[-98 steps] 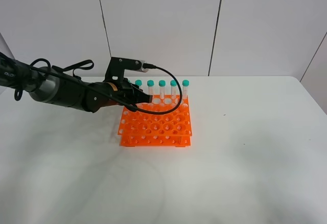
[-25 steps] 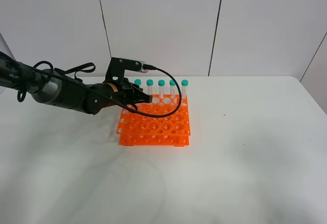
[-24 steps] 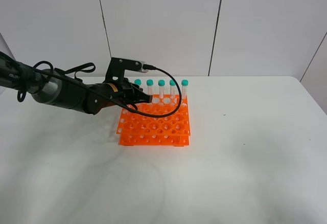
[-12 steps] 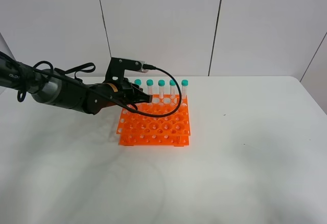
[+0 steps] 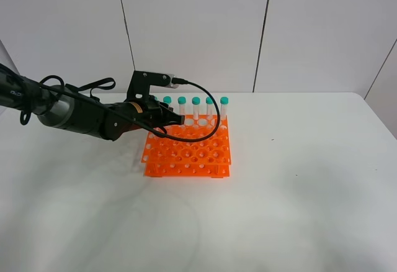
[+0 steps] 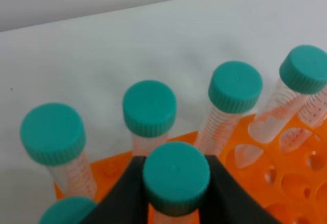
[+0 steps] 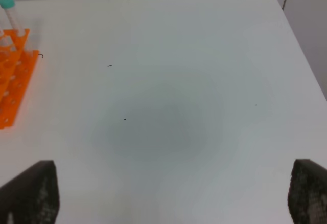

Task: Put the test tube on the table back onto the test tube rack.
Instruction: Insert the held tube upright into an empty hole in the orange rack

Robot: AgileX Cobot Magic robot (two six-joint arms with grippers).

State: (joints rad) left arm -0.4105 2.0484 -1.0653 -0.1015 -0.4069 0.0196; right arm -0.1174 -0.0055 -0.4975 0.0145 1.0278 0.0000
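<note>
I will use my left gripper to set the test tube down in the rack slot (image 5: 164, 115) (image 6: 176, 211) that is just in front of the tubes in the back row.
My left gripper (image 5: 172, 120) hangs over the back left part of the orange test tube rack (image 5: 189, 153) on the white table (image 5: 298, 185). In the left wrist view it (image 6: 176, 183) is shut on the teal cap of the test tube (image 6: 176, 177), held upright over the rack (image 6: 286, 173). Several other teal-capped tubes (image 6: 149, 109) stand behind it in the rack's back row (image 5: 196, 107). My right gripper (image 7: 171, 196) is open and empty above bare table (image 7: 168, 106); that arm is out of the exterior high view.
The left arm's black cable (image 5: 208, 107) loops over the rack's back row. The rack's edge (image 7: 13, 81) and one tube (image 7: 7, 9) show in the right wrist view. White wall panels (image 5: 198, 30) stand behind the table.
Almost nothing over the last second. Since 3.9 s ago the left gripper and the rack have shifted very slightly left.
</note>
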